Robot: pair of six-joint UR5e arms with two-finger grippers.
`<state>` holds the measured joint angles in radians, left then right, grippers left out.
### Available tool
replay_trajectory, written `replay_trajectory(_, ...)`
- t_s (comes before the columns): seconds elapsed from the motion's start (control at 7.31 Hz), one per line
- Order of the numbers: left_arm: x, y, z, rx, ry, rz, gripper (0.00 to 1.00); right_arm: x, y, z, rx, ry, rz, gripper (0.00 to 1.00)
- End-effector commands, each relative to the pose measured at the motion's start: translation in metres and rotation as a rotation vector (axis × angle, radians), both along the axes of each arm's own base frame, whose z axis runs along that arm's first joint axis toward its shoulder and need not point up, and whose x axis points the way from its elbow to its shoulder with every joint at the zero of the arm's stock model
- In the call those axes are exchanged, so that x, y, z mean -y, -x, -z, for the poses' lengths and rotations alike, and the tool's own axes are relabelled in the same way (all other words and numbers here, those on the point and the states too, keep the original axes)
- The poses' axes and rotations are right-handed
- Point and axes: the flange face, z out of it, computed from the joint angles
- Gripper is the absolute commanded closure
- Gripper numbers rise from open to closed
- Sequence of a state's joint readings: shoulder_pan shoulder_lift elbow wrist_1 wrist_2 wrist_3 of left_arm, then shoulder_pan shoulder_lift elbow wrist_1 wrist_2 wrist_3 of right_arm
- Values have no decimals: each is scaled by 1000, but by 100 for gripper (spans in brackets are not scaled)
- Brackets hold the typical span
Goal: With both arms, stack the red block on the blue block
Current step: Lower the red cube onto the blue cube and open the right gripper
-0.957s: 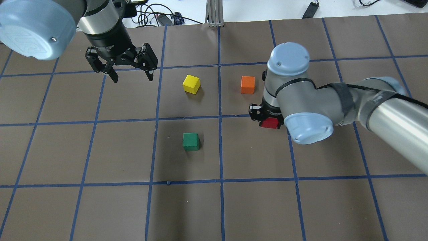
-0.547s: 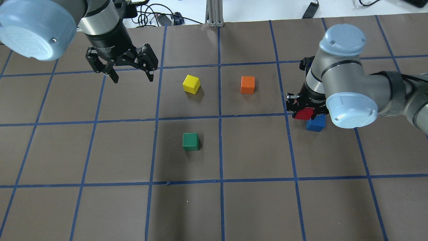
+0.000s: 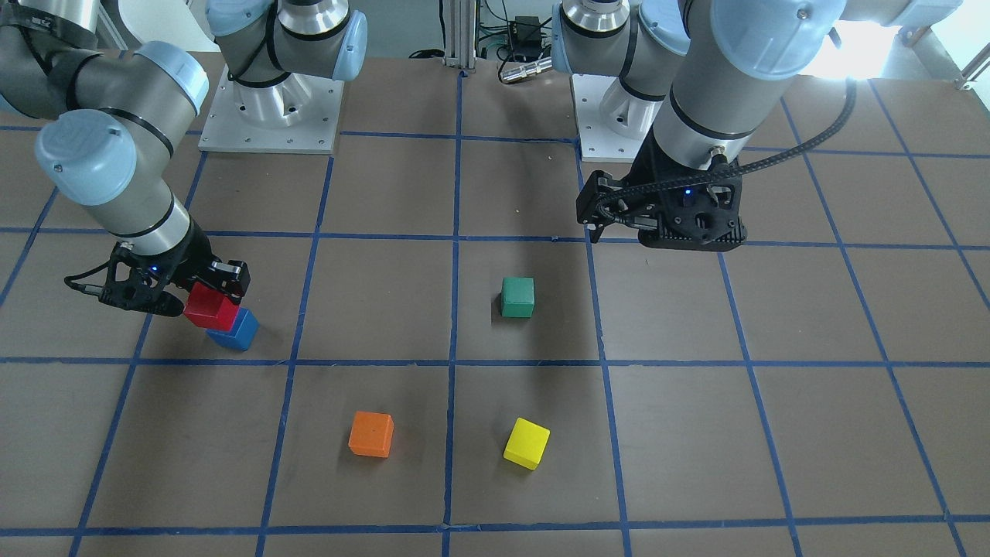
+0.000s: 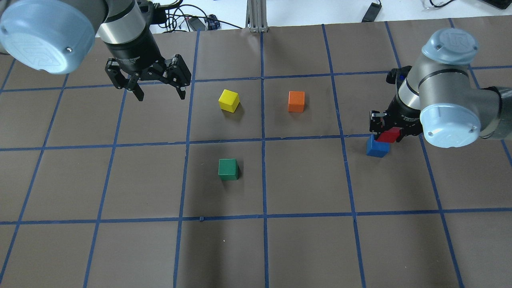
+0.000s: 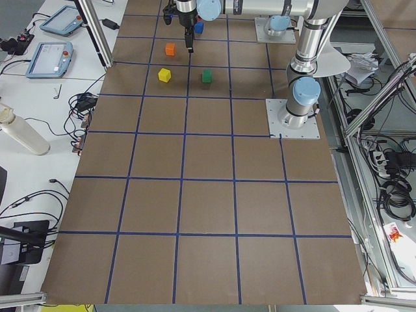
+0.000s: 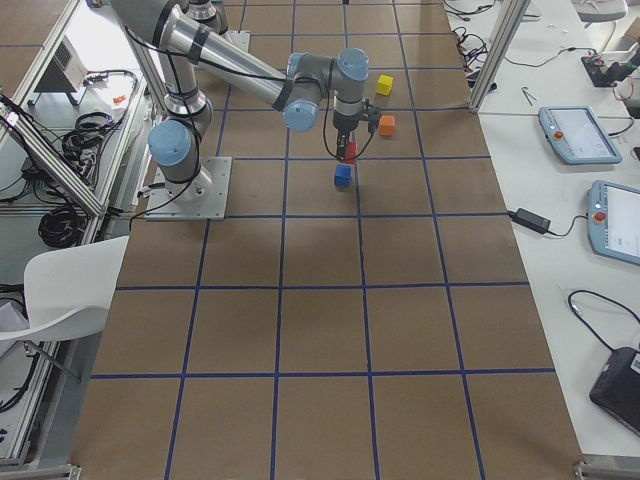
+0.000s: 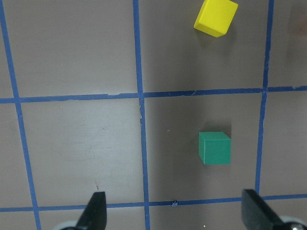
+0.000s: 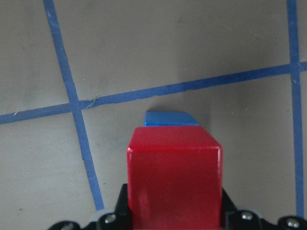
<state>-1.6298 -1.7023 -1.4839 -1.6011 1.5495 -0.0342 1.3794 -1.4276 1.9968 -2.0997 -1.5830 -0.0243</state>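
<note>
I will set the red block down on the top side of the blue block [image 3: 218, 315] [image 8: 178, 165] with my right gripper.
My right gripper [image 4: 390, 134] is shut on the red block [image 4: 389, 136] and holds it just above the blue block [image 4: 377, 147], a little off its centre. In the front-facing view the red block [image 3: 209, 307] hangs over the blue block [image 3: 235, 331]. In the right wrist view the red block [image 8: 173, 178] hides most of the blue block [image 8: 170, 118]. My left gripper [image 4: 160, 94] is open and empty, high over the table's far left part; its fingertips [image 7: 93, 211] show wide apart.
A yellow cube [image 4: 229, 100], an orange cube [image 4: 296, 101] and a green cube [image 4: 228, 169] sit apart on the brown table with blue tape lines [image 4: 263, 140]. Cables and a metal post [image 4: 256, 16] lie past the far edge.
My right gripper carried the red block to the right, from near the orange cube to over the blue block. The left gripper barely moved and stayed open.
</note>
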Motion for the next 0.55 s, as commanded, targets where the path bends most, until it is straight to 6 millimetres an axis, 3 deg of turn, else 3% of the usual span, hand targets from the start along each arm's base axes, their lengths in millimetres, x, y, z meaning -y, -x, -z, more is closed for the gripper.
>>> replay_trajectory(0.0,0,0,0,0,1,1,0,0,2,15,-3,5,26,86)
replay_trajectory(0.41,1,1,-1,0,3,1,0,-8,2,24,-3,-18,97,89)
